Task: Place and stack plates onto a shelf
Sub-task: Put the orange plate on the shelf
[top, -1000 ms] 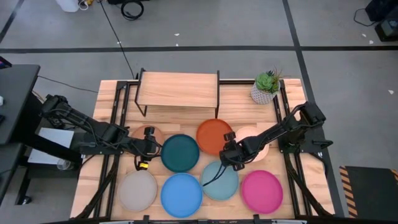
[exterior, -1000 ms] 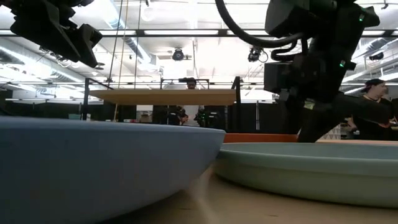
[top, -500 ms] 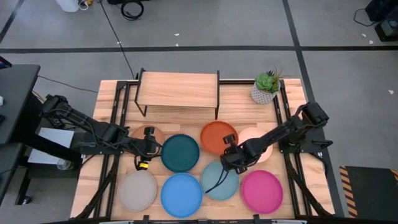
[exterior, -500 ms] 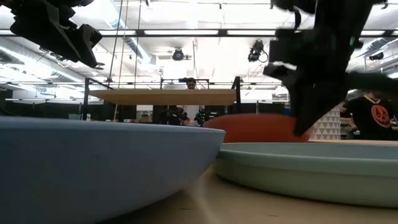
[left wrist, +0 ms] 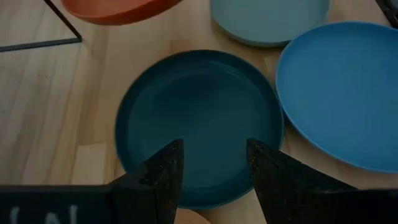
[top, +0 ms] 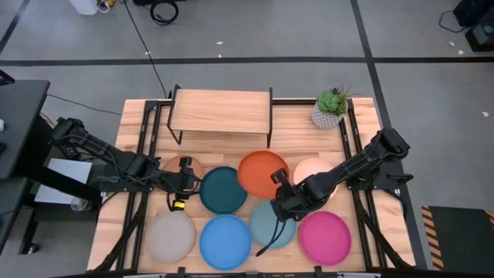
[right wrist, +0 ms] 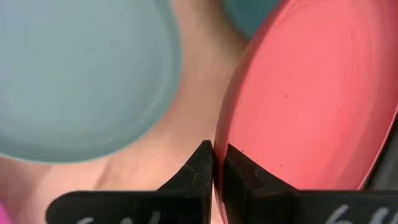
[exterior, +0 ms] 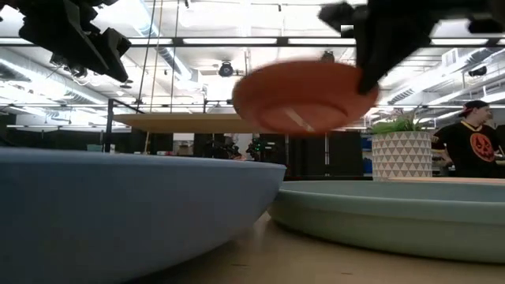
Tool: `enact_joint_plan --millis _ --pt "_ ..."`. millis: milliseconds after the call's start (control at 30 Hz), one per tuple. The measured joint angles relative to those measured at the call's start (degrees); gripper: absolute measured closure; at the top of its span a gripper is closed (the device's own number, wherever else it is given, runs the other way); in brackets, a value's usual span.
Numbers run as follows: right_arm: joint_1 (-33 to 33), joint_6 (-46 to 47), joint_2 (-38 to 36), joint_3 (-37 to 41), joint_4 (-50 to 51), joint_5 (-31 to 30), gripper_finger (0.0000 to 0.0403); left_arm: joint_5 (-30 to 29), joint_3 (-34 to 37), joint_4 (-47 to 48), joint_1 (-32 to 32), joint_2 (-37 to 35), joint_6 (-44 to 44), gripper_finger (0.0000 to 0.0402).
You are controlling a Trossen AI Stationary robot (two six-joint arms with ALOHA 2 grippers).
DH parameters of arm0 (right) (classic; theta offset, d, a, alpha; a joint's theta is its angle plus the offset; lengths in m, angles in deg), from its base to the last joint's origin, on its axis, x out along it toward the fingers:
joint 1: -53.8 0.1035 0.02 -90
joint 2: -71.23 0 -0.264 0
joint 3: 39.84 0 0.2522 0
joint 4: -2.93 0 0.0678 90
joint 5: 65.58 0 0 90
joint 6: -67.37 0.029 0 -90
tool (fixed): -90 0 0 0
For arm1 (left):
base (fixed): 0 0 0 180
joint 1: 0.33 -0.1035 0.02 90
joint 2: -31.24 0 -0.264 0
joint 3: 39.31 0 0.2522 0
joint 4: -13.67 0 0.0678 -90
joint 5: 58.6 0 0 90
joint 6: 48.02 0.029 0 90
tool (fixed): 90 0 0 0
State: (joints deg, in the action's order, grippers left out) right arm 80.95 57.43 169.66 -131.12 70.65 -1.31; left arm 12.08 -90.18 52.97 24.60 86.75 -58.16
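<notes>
The robot's right gripper needs to release the orange plate on the end of the shelf (top: 243,111) nearest the potted plant. The orange plate still hangs well above the table.
The orange plate (top: 261,173) hangs in the air in front of the shelf (top: 221,113), with my right gripper (top: 279,186) shut on it; the low view shows this plate (exterior: 300,96) well above the table. The tan (top: 182,164), dark teal (top: 224,190), cream (top: 315,171), grey (top: 171,236), blue (top: 225,242), light teal (top: 266,225) and magenta (top: 324,237) plates lie flat on the table. My left gripper (left wrist: 214,165) stands open above the dark teal plate's (left wrist: 199,112) left rim and touches nothing. My right gripper pinches the orange plate's rim (right wrist: 227,132) on the plate's near right side, between its two fingers, one on the upper face and one beneath. The fingers reach in from the table's right, slanting down. The plate is lifted clear of the table and roughly level.
A potted plant (top: 330,108) in a white pot stands at the far right, beside the shelf. The shelf's black legs (top: 269,133) stand just behind the lifted plate. People show in the room beyond the table (exterior: 472,142).
My right gripper has shut on the orange plate's rim and gone up, drifting a little toward the table's near edge. The orange plate, flat on the table a second ago, now hangs clear above it. My left arm has kept still.
</notes>
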Motion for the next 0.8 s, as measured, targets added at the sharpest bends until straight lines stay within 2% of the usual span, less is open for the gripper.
enact_joint_plan --millis 200,267,633,800 --pt "-1.4 -13.3 0.0 -4.3 -1.4 -9.2 0.0371 -0.2 0.0 -0.4 0.0 -0.2 0.1 0.0219" --pt "-3.0 -17.9 0.0 -5.3 -2.5 -10.4 0.037 -0.2 0.0 -0.5 0.0 -0.2 0.1 0.0219" --pt "-19.5 -36.5 0.0 -6.1 -11.1 -10.3 0.037 -0.2 0.0 -0.9 0.0 -0.2 -2.2 0.0219" --pt "-26.4 -41.1 0.0 -6.1 -14.6 -5.7 0.0369 -0.2 0.0 -0.9 0.0 -0.2 -2.5 0.0219"
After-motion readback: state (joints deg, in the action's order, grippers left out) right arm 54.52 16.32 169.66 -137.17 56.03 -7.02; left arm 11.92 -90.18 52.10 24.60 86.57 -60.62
